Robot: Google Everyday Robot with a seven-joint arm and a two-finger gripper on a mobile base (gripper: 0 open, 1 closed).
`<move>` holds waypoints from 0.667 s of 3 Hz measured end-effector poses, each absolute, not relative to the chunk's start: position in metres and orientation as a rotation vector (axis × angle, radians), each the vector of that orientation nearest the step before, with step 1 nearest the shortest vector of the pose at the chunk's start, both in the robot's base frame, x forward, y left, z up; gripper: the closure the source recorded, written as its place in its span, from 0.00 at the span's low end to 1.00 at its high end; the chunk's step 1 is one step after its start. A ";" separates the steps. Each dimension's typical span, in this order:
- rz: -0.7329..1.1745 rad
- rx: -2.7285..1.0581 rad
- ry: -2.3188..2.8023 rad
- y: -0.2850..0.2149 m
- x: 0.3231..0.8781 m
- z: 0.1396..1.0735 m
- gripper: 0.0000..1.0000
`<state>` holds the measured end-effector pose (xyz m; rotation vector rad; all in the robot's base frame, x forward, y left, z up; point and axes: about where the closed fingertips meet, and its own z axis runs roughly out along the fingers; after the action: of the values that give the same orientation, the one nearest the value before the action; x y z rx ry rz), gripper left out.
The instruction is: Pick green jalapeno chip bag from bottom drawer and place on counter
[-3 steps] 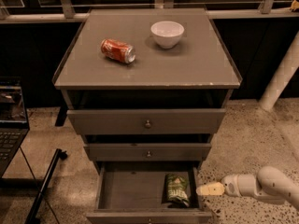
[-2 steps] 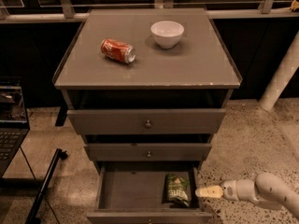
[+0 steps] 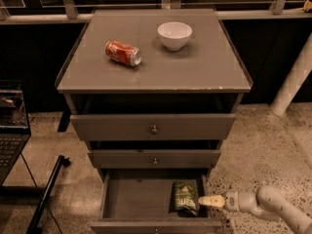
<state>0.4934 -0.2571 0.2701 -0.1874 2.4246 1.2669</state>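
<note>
My gripper is going to close on the near end [image 3: 189,206] of the green jalapeno chip bag, the end next to the front of the bottom drawer.
The green jalapeno chip bag [image 3: 184,197] lies flat at the right side of the open bottom drawer [image 3: 131,203], the lowest of three grey drawers. My gripper [image 3: 204,201] reaches in from the lower right over the drawer's right wall, and its pale tip is at the bag's right edge. The counter [image 3: 195,67] is the flat grey top of the cabinet.
A red soda can [image 3: 123,52] lies on its side on the counter's left part. A white bowl [image 3: 174,34] stands at its back centre. A laptop [image 3: 10,130] and a dark pole [image 3: 46,194] are on the left. A white post [image 3: 292,79] stands at the right.
My gripper has moved left, from outside the drawer's right wall to the bag's right edge. The bag, can and bowl have not moved.
</note>
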 end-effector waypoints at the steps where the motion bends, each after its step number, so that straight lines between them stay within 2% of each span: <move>1: 1.345 -0.209 2.402 -0.238 0.508 0.256 0.00; 2: 1.407 -0.231 2.387 -0.221 0.519 0.249 0.00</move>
<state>0.5192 -0.2212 0.2494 -0.2312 2.3874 1.4072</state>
